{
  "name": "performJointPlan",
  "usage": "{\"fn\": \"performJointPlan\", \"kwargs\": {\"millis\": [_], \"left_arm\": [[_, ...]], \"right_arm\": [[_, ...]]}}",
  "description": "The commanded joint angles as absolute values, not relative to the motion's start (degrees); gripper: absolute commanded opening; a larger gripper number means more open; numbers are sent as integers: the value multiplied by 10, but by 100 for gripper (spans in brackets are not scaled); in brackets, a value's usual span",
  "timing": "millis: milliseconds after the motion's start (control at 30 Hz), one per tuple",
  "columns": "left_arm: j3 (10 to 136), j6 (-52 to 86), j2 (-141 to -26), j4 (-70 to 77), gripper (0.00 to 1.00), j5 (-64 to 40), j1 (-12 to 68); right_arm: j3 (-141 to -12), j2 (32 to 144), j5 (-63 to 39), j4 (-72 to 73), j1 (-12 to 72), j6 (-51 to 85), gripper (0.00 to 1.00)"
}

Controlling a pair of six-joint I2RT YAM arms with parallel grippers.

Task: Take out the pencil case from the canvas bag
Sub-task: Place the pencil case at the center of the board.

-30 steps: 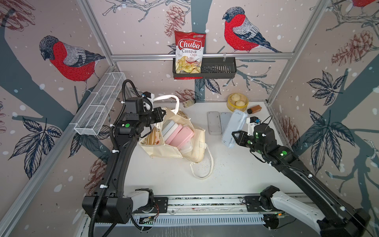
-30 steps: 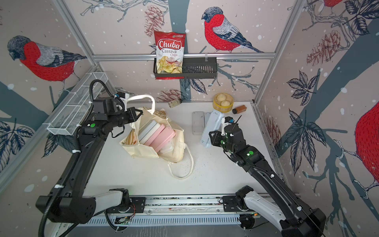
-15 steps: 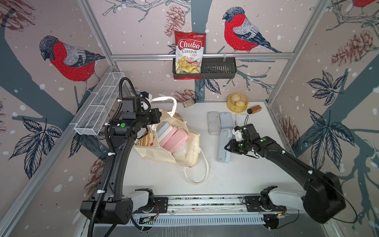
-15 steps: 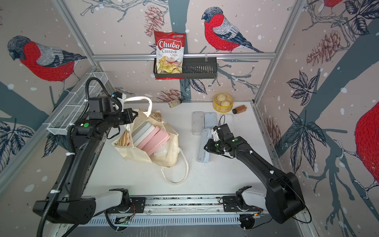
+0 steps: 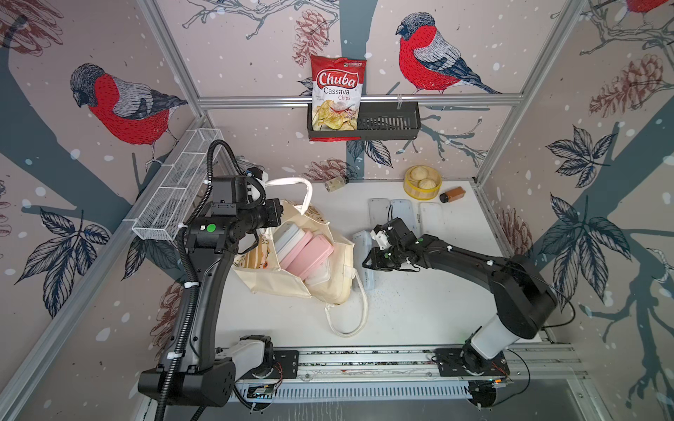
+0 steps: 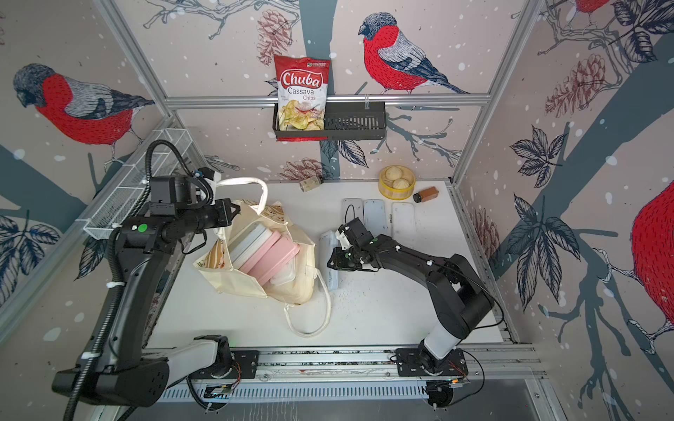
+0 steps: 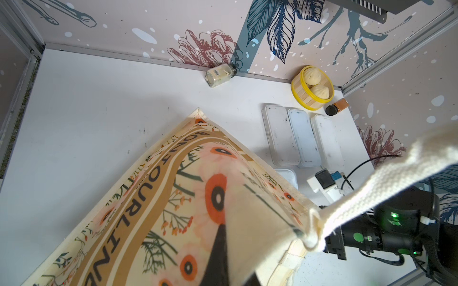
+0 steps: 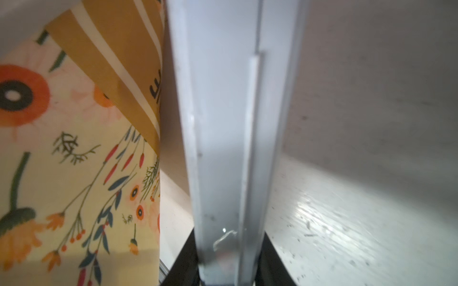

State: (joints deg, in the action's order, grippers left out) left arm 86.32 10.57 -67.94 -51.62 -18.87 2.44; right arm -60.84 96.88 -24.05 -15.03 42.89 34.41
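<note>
My right gripper has the pale blue pencil case. Next, I lay it flat on the white table [image 5: 350, 254] against the canvas bag's floral side.
The cream canvas bag [image 5: 328, 280] [image 6: 288, 288] lies open on the white table, floral side and tan lettered band showing in the left wrist view [image 7: 153, 198]. Pink and whitish pencil cases [image 5: 310, 253] [image 6: 270, 255] sit stacked in its mouth. My left gripper [image 5: 279, 215] [image 6: 233, 211] [image 7: 230, 260] is shut on the bag's rim by the rear loop handle and holds it up. My right gripper [image 5: 368, 262] [image 6: 333, 263] [image 8: 228, 267] is shut on a pale blue pencil case [image 5: 361, 242] [image 8: 223, 123], turned on its long edge just right of the bag, low at the table.
Three pale cases [image 5: 403, 215] lie side by side behind the right gripper. A steamer with buns [image 5: 422, 181], a brown bottle [image 5: 452, 194] and a small jar [image 5: 335, 183] stand along the back wall. The bag's front handle [image 5: 350, 317] trails toward the front rail.
My right gripper has carried the pale blue pencil case down and to the left, ending close beside the bag. The left gripper keeps its hold and has drawn the bag a little to the left and toward the front.
</note>
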Motion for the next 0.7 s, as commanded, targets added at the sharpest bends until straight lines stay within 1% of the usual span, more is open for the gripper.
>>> {"fn": "performJointPlan", "kwargs": {"millis": [0, 133, 300, 667], "left_arm": [[864, 102, -672, -488, 0, -192, 22], [865, 100, -665, -490, 0, -183, 22], [861, 99, -664, -492, 0, -183, 22], [873, 104, -673, -490, 0, -182, 23]], "right_arm": [[-627, 1006, -259, -129, 433, 349, 28], [-635, 1048, -283, -112, 428, 356, 31], [-629, 1075, -297, -77, 415, 372, 33], [-582, 1084, -313, 8, 401, 425, 31]]}}
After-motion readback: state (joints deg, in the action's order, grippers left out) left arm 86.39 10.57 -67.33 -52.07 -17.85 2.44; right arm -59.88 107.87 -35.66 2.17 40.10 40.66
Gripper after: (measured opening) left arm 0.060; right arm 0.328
